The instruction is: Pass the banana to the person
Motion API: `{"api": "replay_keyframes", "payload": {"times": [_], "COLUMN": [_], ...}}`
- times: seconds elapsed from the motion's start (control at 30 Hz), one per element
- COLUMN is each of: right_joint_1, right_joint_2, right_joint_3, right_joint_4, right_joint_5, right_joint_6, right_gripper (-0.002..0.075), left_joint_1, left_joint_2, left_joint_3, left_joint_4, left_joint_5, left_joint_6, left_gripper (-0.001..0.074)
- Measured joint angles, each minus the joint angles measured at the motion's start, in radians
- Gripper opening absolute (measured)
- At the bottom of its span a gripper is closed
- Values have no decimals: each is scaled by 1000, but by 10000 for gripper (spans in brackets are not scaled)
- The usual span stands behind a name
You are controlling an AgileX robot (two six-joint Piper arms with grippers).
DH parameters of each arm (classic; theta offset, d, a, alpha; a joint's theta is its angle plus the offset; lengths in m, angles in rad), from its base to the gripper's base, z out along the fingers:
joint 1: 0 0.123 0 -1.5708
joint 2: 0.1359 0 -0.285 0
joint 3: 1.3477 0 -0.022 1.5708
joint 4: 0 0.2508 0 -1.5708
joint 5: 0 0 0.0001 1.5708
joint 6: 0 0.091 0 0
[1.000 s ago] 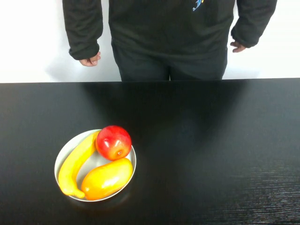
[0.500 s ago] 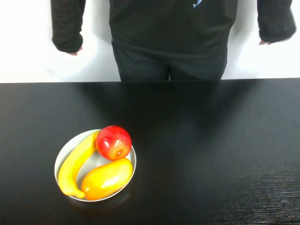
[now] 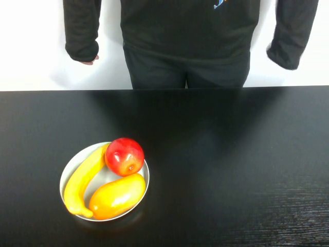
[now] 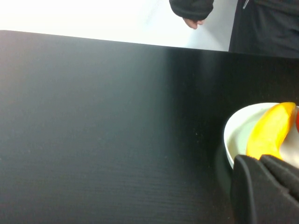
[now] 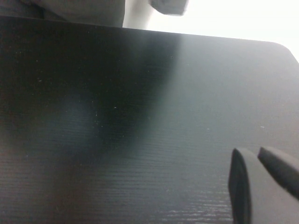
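Next, the left gripper closes on the middle of the banana (image 3: pixel 86 174) (image 4: pixel 270 132), between its two ends, to pick it up off the white plate.
The banana (image 3: pixel 82 180) lies along the left side of a white plate (image 3: pixel 67 170) on the black table, at the near left. It also shows in the left wrist view (image 4: pixel 271 135), just beyond my left gripper (image 4: pixel 259 158), whose dark fingers are together and hold nothing. My right gripper (image 5: pixel 252 151) is over bare table, its fingers close together and empty. Neither gripper shows in the high view. The person (image 3: pixel 185 41), in a dark top, stands behind the table's far edge with both arms hanging down.
A red apple (image 3: pixel 124 156) and a yellow-orange mango-like fruit (image 3: pixel 117 195) share the plate, both touching the banana. The plate's rim also shows in the left wrist view (image 4: pixel 231 140). The black table (image 3: pixel 231 170) spreads wide to the right.
The person's arms swung outward and have come back closer to the body. The fruit and the plate have not moved.
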Motion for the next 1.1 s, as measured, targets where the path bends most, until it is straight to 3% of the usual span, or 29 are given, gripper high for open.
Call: {"api": "replay_keyframes", "payload": {"times": [0.27,0.57,0.73,0.9,1.1], "right_joint_1": [0,0,0,0,0], "right_joint_2": [0,0,0,0,0], "right_joint_3": [0,0,0,0,0], "right_joint_4": [0,0,0,0,0], "right_joint_5": [0,0,0,0,0], "right_joint_6": [0,-2,-2,-2,-2], "right_gripper": [-11,-11,-11,-11,-11], "left_joint_1": [0,0,0,0,0], "left_joint_2": [0,0,0,51,343], "left_joint_3": [0,0,0,-119,-432], "left_joint_4": [-21,-366,-406,-426,-410], "left_joint_5": [-11,-161,-252,-32,433], "left_joint_6": [-2,-153,-174,-175,19], "left_gripper": [-4,-4,-4,-4,-4]}}
